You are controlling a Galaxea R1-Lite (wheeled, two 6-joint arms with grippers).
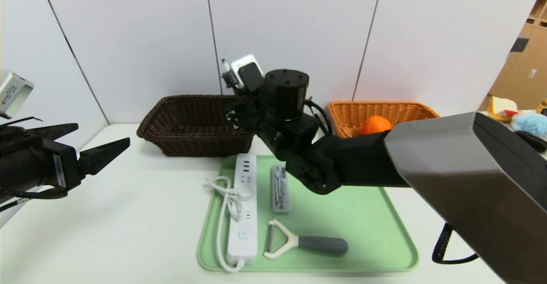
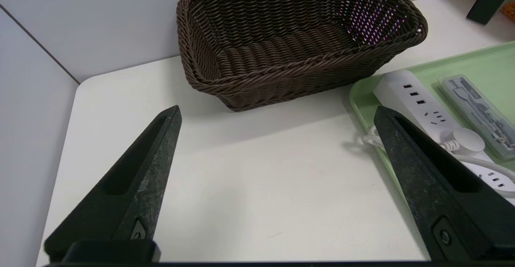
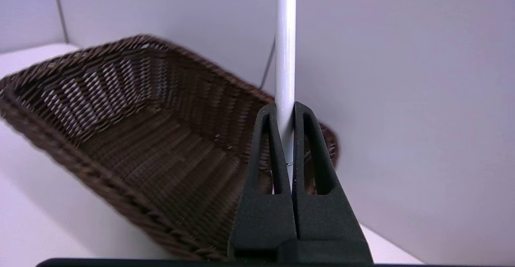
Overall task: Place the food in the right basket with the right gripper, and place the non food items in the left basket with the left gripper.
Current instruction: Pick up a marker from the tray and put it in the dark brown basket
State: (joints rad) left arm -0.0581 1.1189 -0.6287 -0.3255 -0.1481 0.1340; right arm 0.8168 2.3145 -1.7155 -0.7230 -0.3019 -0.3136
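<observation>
Next, my right gripper releases the white pen, now upright above that basket, inside the dark brown basket (image 1: 219,131) (image 3: 212,218), toward the basket's end by the green tray.
My right gripper (image 3: 285,105) is shut on the white pen (image 3: 285,37), which stands upright between its fingers above the right end of the dark brown left basket (image 3: 100,82). In the head view the pen's tip (image 1: 224,65) shows above my right wrist, beside that basket (image 1: 171,104). My left gripper (image 1: 102,133) is open and empty over the bare table at the left (image 2: 277,111). The orange fruit (image 1: 376,124) lies in the orange-tan right basket (image 1: 406,106). The power strip (image 1: 244,207), grey case (image 1: 280,190) and peeler (image 1: 299,242) lie on the green tray (image 1: 363,224). The cake slice is on the side table at the far right.
My right arm (image 1: 363,164) crosses over the tray's far side. The white wall stands right behind both baskets. A side table with odd items (image 1: 525,123) is at the far right. The dark basket (image 2: 305,72) holds nothing in the left wrist view.
</observation>
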